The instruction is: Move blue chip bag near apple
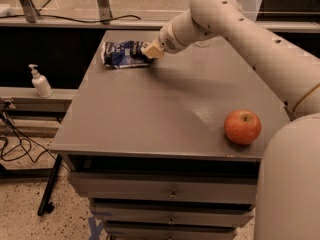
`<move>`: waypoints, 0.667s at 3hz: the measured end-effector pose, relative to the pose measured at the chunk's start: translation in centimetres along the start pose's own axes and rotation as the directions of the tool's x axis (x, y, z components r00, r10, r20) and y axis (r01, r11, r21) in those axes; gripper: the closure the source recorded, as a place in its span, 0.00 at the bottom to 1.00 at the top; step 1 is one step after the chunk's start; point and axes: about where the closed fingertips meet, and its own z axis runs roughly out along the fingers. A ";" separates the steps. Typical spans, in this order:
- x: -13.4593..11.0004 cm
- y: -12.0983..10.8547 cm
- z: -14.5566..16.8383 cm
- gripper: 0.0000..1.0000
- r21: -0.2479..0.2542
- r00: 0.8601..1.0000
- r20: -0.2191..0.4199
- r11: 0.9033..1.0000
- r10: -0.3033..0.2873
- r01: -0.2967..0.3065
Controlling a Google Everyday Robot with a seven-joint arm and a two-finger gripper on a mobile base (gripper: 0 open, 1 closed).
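My gripper is too shallow at the edge of the blue chip bag, so it should back off, open, turn and close on the bag's end (pixel 145 52) before moving it.
The blue chip bag (pixel 122 54), crumpled dark blue foil with white lettering, lies at the far left corner of the grey table (pixel 150 114). My gripper (pixel 151 50) is at the bag's right end, low over the table and touching or nearly touching the bag. The apple (pixel 242 126), red-orange and round, sits near the table's front right edge, far from the bag. My arm reaches in from the right, across the far part of the table.
A white pump bottle (pixel 40 82) stands on a low ledge left of the table. Drawers (pixel 170 194) are under the tabletop. Cables (pixel 15 144) lie on the floor at the left. My robot body (pixel 290 184) fills the lower right.
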 end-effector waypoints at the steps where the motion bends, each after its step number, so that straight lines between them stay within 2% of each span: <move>1: 0.5 0.7 -1.3 1.00 0.013 1.000 -0.012 1.000 0.003 -0.003; 2: 0.9 1.0 -2.7 1.00 0.027 1.000 -0.023 1.000 -0.003 0.003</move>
